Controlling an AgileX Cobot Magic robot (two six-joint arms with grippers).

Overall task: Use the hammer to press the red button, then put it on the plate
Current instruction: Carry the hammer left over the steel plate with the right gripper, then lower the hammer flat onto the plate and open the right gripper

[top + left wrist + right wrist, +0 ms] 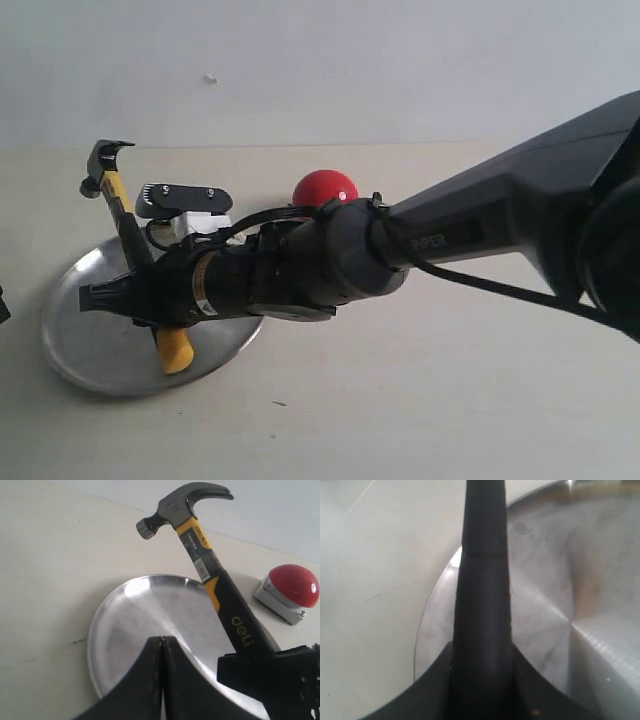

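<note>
I will let go of the hammer with my right gripper across the middle of the plate [172,302], with the hammer's yellow end over the plate's near rim. The hammer is now tilted over the plate.
My right gripper [140,292] reaches across to the left and is shut on the black handle of the hammer [122,210]. The hammer tilts over the plate [80,340], with its dark head [105,160] raised beyond the plate's far rim and its yellow end [175,350] low over the metal. In the right wrist view the handle [482,580] runs out between the jaws of the right gripper [482,680] above the plate [545,595]. The left gripper [161,640] is shut on nothing, off to the left of the plate [145,615] and away from the hammer [200,545]. The red button [322,187] sits behind the right arm, also seen as the button [295,584] past the plate.
The right arm's black forearm [480,235] crosses the table from the right and hides part of the button's base. A pale wall [320,70] closes the back of the table. Bare tabletop [400,400] lies in front of the arm.
</note>
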